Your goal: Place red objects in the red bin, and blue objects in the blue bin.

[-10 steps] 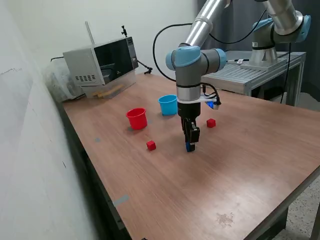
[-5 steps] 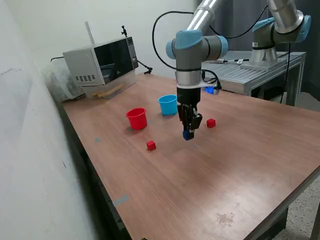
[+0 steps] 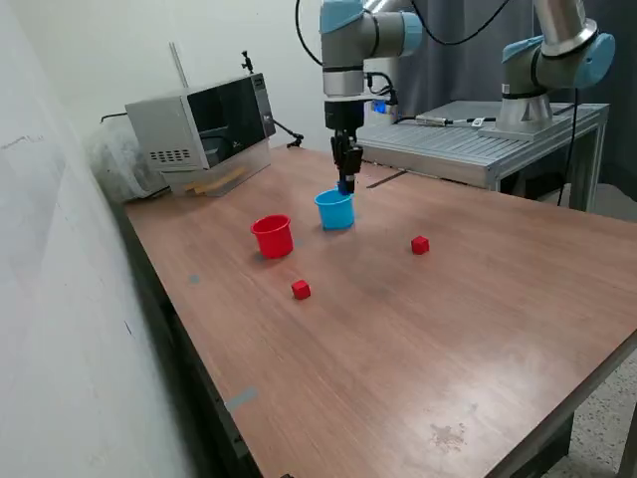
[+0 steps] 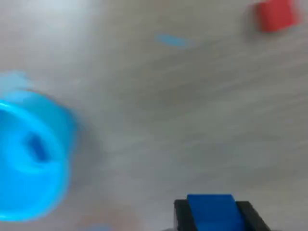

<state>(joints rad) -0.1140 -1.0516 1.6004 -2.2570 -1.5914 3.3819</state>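
Observation:
Next, my gripper needs to carry the dark-blue cube, now still off to the side of the blue bin (image 3: 336, 211) (image 4: 39, 161), over that bin and release it inside, next to the other dark-blue cube.
My gripper (image 3: 345, 183) hangs off to the side of the light-blue bin (image 3: 334, 209), shut on a dark-blue cube (image 4: 211, 211) that shows between the black fingers in the wrist view. The blurred blue bin (image 4: 30, 154) appears there too, with another dark-blue cube (image 4: 35, 146) inside it. The red bin (image 3: 272, 236) stands to the exterior view's left of the blue one. One red cube (image 3: 301, 289) lies in front of the red bin, and a second red cube (image 3: 420, 244) lies toward the exterior view's right. A single red cube (image 4: 275, 15) is seen in the wrist view.
A microwave (image 3: 199, 121) sits at the table's back left corner in the exterior view. A second robot arm (image 3: 557, 60) stands on a metal bench (image 3: 478, 144) behind the table. A wall runs along the exterior view's left.
The gripper lifted the dark-blue cube off the table's middle and carried it back and up toward the blue bin.

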